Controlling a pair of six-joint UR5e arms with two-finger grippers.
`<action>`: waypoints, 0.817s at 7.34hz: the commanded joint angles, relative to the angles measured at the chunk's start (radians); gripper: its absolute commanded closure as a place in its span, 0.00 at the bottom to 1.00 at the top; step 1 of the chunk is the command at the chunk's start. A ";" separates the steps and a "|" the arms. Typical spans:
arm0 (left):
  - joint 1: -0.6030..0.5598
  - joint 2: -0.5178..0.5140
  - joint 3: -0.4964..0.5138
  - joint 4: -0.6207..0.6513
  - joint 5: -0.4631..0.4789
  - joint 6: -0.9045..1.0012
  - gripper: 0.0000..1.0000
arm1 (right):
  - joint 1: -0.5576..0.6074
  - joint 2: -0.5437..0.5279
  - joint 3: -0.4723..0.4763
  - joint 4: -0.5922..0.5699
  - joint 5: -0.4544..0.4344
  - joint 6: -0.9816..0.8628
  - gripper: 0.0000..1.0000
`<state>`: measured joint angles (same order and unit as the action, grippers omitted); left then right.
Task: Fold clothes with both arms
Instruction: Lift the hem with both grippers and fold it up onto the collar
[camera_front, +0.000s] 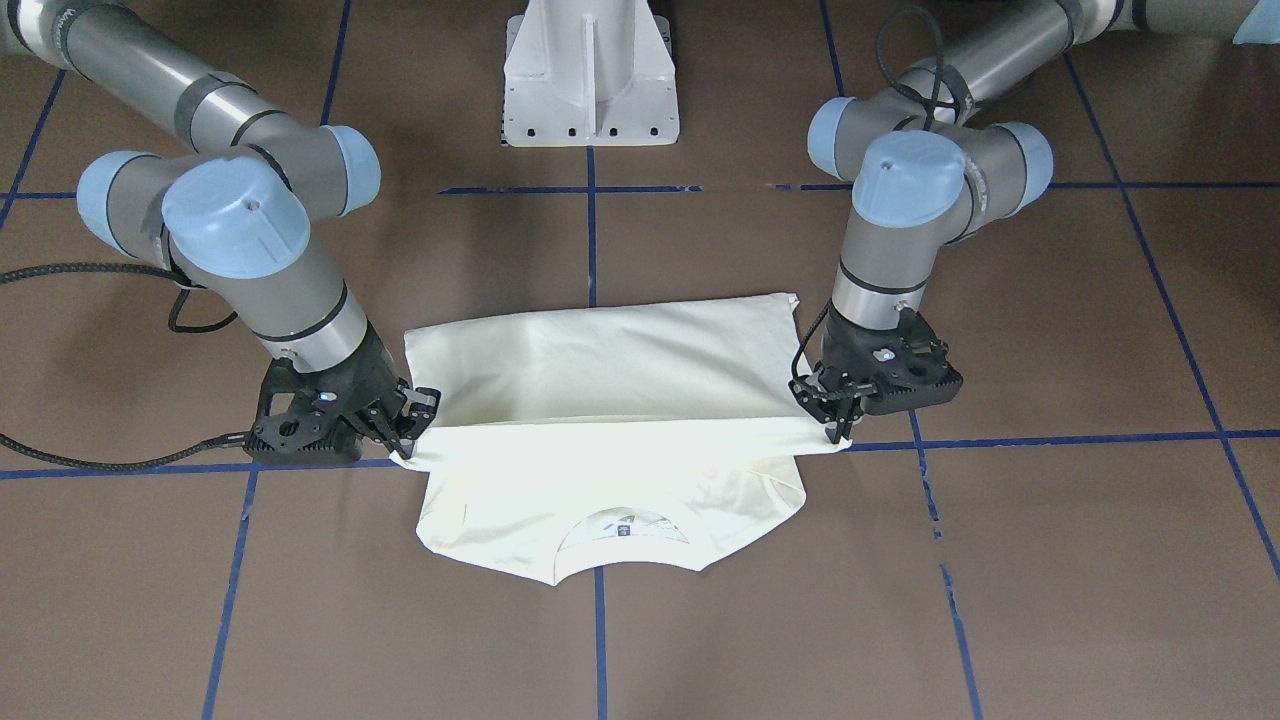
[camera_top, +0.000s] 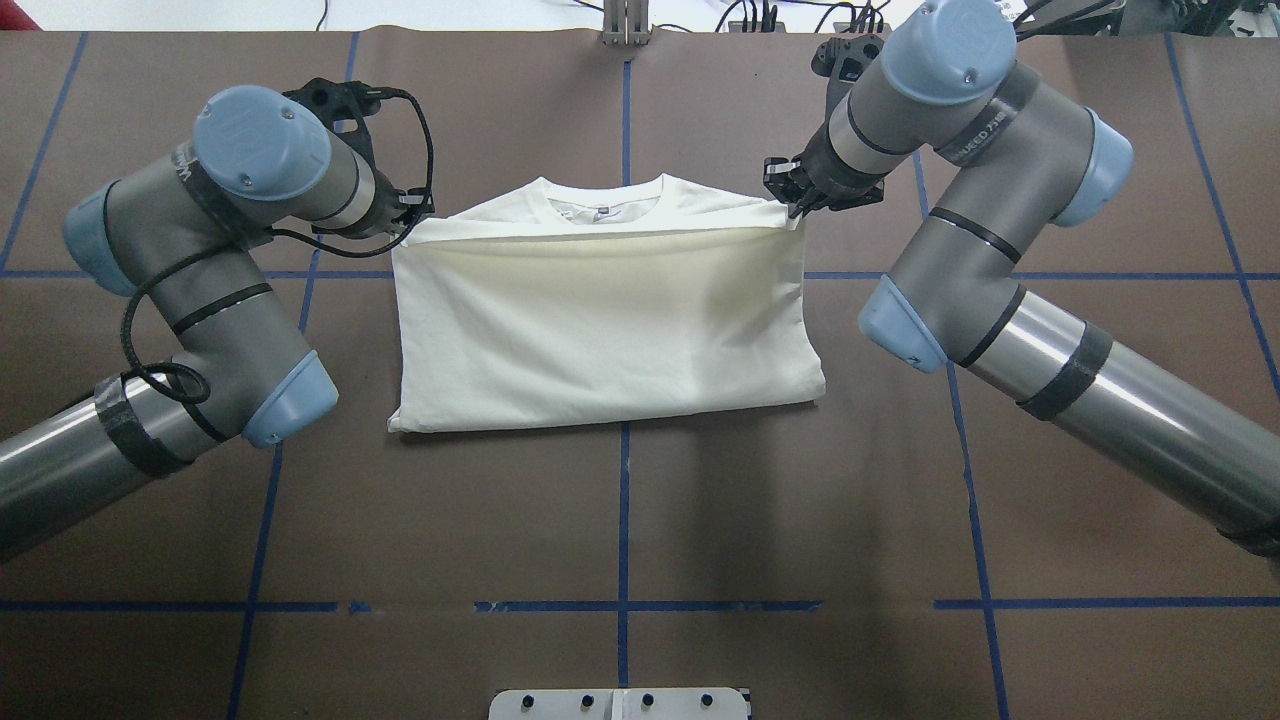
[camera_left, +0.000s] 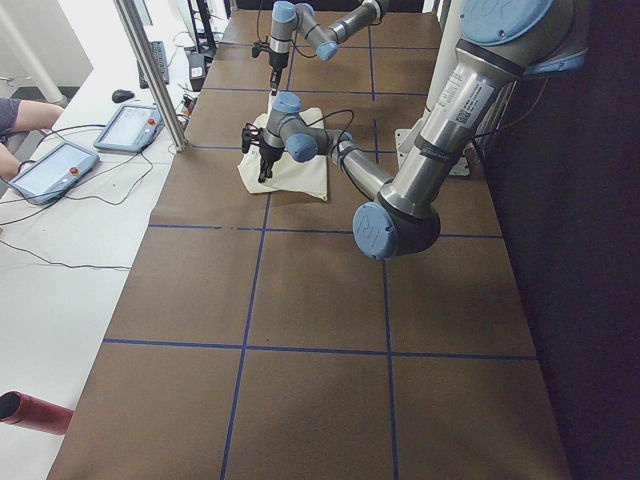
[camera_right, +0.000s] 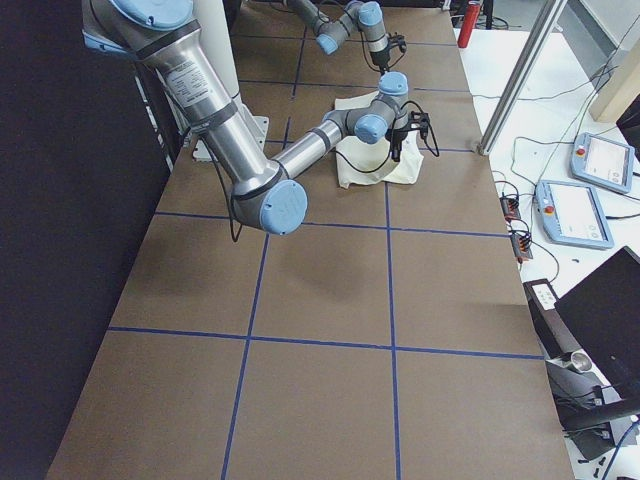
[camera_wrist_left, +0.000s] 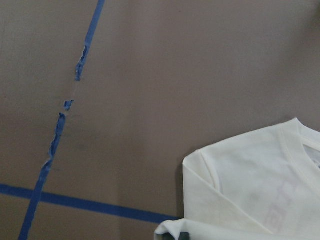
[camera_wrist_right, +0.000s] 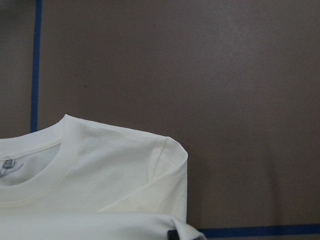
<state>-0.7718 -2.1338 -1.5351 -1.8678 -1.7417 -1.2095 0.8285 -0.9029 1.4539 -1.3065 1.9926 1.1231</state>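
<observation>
Next, I let go of the folded edge's corner with my left gripper on the brown table (camera_front: 853, 502) (camera_wrist_left: 126, 145), just outside the cream shirt's sleeve.
The cream shirt (camera_front: 610, 370) lies plain side up on the brown table, its lower half folded over toward the collar (camera_front: 625, 528). It also shows in the overhead view (camera_top: 600, 320). My left gripper (camera_front: 838, 428) is shut on one corner of the folded edge, low over the table; overhead it is at the shirt's left shoulder (camera_top: 418, 212). My right gripper (camera_front: 403, 440) is shut on the other corner (camera_top: 797, 205). The wrist views show the shirt's shoulders (camera_wrist_left: 250, 185) (camera_wrist_right: 110, 170). Reddish lettering shows faintly through the cloth in the left wrist view. The cat print is hidden.
The white pedestal base (camera_front: 590, 75) stands at the robot's side of the table. Blue tape lines (camera_top: 622, 520) cross the brown surface. Teach pendants (camera_left: 50, 170) (camera_right: 575, 210) lie on side benches off the table, by a metal post (camera_left: 150, 70).
</observation>
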 joint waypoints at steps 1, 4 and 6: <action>-0.026 -0.011 0.085 -0.060 0.002 0.033 1.00 | 0.008 0.082 -0.169 0.068 -0.002 0.000 1.00; -0.026 -0.034 0.115 -0.070 0.002 0.025 1.00 | 0.038 0.085 -0.234 0.131 0.000 0.000 1.00; -0.024 -0.044 0.115 -0.062 0.002 0.019 1.00 | 0.031 0.093 -0.233 0.135 0.000 0.000 1.00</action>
<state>-0.7973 -2.1715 -1.4217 -1.9337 -1.7395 -1.1861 0.8628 -0.8147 1.2224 -1.1753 1.9926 1.1229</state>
